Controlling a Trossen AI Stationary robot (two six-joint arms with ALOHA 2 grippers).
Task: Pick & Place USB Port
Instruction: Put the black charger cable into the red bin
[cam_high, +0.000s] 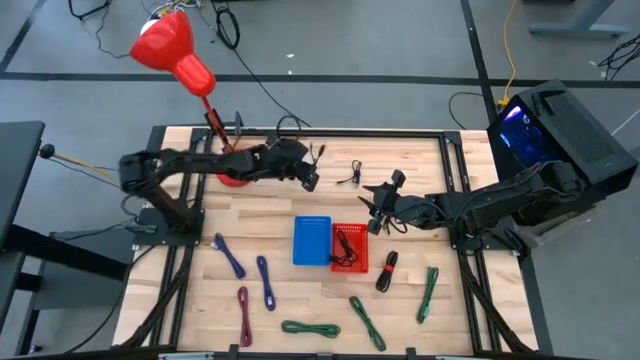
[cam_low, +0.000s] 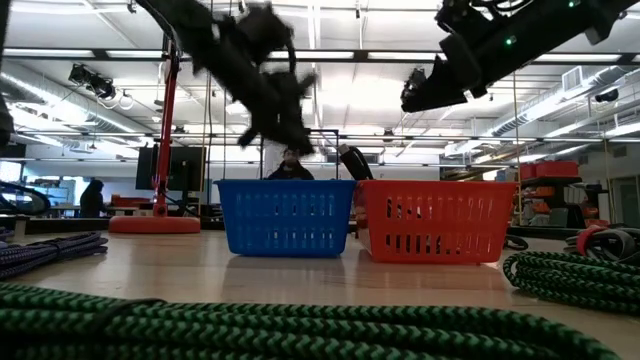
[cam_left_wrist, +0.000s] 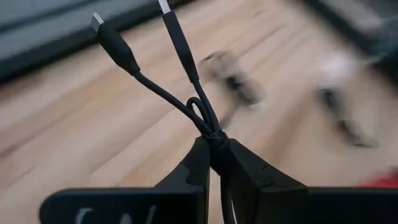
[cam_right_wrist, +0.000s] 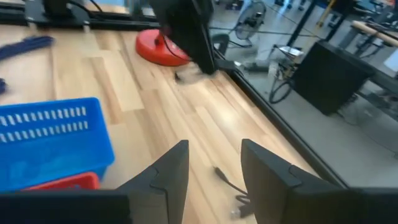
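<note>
The robot's left gripper should release the black USB cable in the red basket (cam_high: 347, 251), with the other black cable there.
My left gripper (cam_high: 308, 178) (cam_left_wrist: 214, 149) hangs over the far middle of the table, beyond the blue basket (cam_high: 311, 240), and is shut on a black USB cable (cam_left_wrist: 180, 93) whose two plug ends stick out past the fingers. The red basket (cam_high: 350, 248) stands right of the blue one with a black cable in it. My right gripper (cam_high: 375, 208) (cam_right_wrist: 214, 152) is open in the air just beyond the red basket's right end. Another black cable (cam_high: 349, 178) (cam_right_wrist: 227, 180) lies loose on the wood at the far side. My left gripper pinches the black cable between its two fingers at the tied bundle (cam_left_wrist: 213, 135), where a small loop and both leads come together. The two leads with their plugs (cam_left_wrist: 99, 25) reach out past the fingertips. The cable is lifted clear of the table.
Purple cables (cam_high: 230, 255) lie near left, green cables (cam_high: 366, 322) along the near edge and at right (cam_high: 428, 290), and a black and red cable (cam_high: 387, 270) sits beside the red basket. A red lamp base (cam_high: 232, 172) stands far left. Bare wood lies between the arms.
</note>
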